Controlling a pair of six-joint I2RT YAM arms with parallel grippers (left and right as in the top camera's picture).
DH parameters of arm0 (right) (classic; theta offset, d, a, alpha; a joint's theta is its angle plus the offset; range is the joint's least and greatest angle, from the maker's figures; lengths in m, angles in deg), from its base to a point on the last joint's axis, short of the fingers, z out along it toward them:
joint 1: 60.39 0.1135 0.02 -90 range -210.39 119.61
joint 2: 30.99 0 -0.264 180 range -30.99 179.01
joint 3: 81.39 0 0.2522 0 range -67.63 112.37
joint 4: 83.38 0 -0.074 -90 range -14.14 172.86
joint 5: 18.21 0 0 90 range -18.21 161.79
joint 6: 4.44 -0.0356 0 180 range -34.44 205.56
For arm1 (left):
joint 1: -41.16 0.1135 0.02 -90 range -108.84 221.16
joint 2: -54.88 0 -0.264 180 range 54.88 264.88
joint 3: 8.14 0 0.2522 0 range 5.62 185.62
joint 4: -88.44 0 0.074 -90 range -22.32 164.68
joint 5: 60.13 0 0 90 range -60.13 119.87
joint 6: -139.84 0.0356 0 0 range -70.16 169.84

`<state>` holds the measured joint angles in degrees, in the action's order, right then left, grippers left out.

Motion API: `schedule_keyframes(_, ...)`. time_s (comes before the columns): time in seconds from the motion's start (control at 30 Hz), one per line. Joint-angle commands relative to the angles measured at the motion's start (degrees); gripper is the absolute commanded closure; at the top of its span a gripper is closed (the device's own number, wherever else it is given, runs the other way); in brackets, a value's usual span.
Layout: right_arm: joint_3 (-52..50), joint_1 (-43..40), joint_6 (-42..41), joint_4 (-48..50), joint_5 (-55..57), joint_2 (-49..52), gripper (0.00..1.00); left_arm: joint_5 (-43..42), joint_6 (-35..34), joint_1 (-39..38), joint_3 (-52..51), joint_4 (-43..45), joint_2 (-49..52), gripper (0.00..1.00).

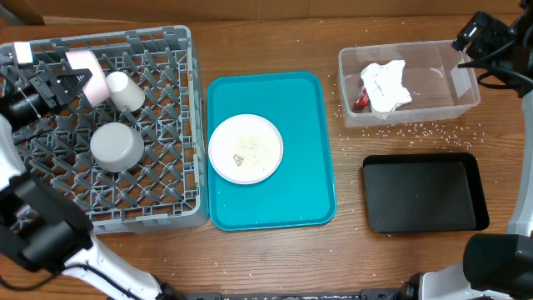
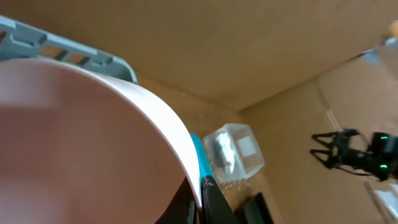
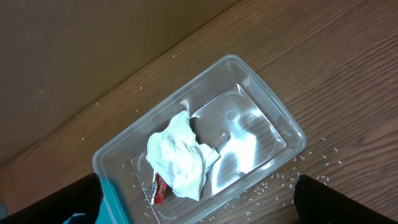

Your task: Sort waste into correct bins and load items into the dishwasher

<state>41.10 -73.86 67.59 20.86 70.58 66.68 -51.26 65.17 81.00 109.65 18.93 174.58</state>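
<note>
I will use my left gripper to put the pink shallow bowl down in the grey dish rack (image 1: 77,102) next to the small white cup and let go.
My left gripper (image 1: 68,81) is shut on the rim of the pink shallow bowl (image 1: 90,70) and holds it on edge over the grey dish rack (image 1: 166,200). In the left wrist view the bowl (image 2: 74,143) fills the left and the jaws (image 2: 202,200) pinch its rim. A small white cup (image 1: 126,90) and a grey bowl (image 1: 117,146) sit in the rack. The white plate (image 1: 246,148) lies on the teal tray (image 1: 308,192). The napkin (image 1: 387,83) and the red wrapper (image 1: 360,101) lie in the clear tub (image 1: 462,98). My right gripper (image 3: 199,208) is open above the tub (image 3: 273,127).
The black tray (image 1: 425,196) lies in front of the clear tub. Rice grains (image 1: 416,129) are scattered on the table around the tub and also show in the right wrist view (image 3: 311,168). A cardboard wall stands along the back edge.
</note>
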Motion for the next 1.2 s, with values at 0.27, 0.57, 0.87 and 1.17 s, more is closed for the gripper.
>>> schedule_keyframes(0.27, 1.0, 0.0, -0.3, 0.3, 0.3, -0.7, 0.0, -9.4, 2.6, 3.6, 1.1, 5.3, 5.2, 0.96)
schedule_keyframes(0.57, 1.0, 0.0, -0.3, 0.3, 0.3, -0.7, 0.0, -9.4, 1.8, 3.3, 1.1, 13.3, 7.2, 0.96)
schedule_keyframes(0.87, 1.0, 0.0, -0.3, 0.3, 0.3, -0.7, 0.0, -9.4, -4.3, 3.5, 1.1, 21.3, 11.9, 0.96)
schedule_keyframes(1.17, 1.0, 0.0, -0.3, 0.3, 0.3, -0.7, 0.0, -9.4, -7.0, 3.2, 1.1, 24.7, 13.7, 0.96)
